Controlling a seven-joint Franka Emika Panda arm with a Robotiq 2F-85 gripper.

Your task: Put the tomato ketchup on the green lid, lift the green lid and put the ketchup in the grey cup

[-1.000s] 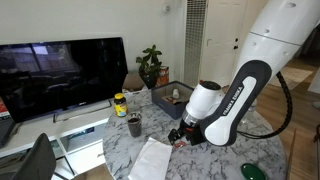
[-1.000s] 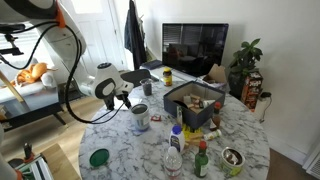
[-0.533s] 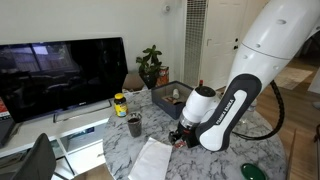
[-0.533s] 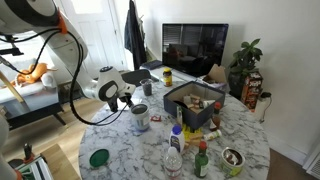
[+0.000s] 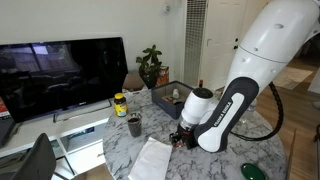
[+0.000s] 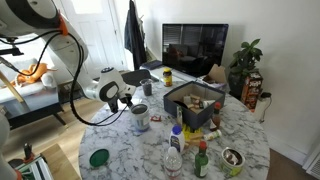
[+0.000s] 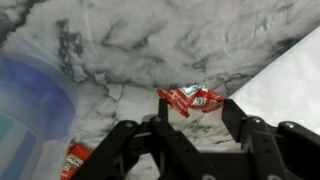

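Observation:
The ketchup bows end to end between my fingers, so next I open and pinch its narrow width (image 7: pixel 197 101) before carrying it to the green lid.
The tomato ketchup (image 7: pixel 190 98), a small red packet, lies bowed on the marble between my fingertips in the wrist view. My gripper (image 7: pixel 197 105) is shut on it, one finger at each end. A second red packet (image 7: pixel 75 158) lies lower left. The grey cup (image 7: pixel 30 110) with its bluish band fills the left edge, and stands on the table next to the gripper (image 6: pixel 127 100) as the silvery grey cup (image 6: pixel 141 117). The green lid (image 6: pixel 98 157) lies flat near the table's edge, well away from the gripper (image 5: pixel 180 138); the same green lid (image 5: pixel 254 172) shows at the lower right.
A white sheet (image 5: pixel 152 160) lies beside the gripper. A small dark cup (image 5: pixel 134 125) and a yellow jar (image 5: pixel 120 104) stand further back. A grey bin (image 6: pixel 192 100) of items and several bottles (image 6: pixel 176 150) crowd the table's middle. A television (image 5: pixel 60 75) stands behind.
The jaws have come together from wide open onto the ketchup packet. The arm has sunk a little toward the table.

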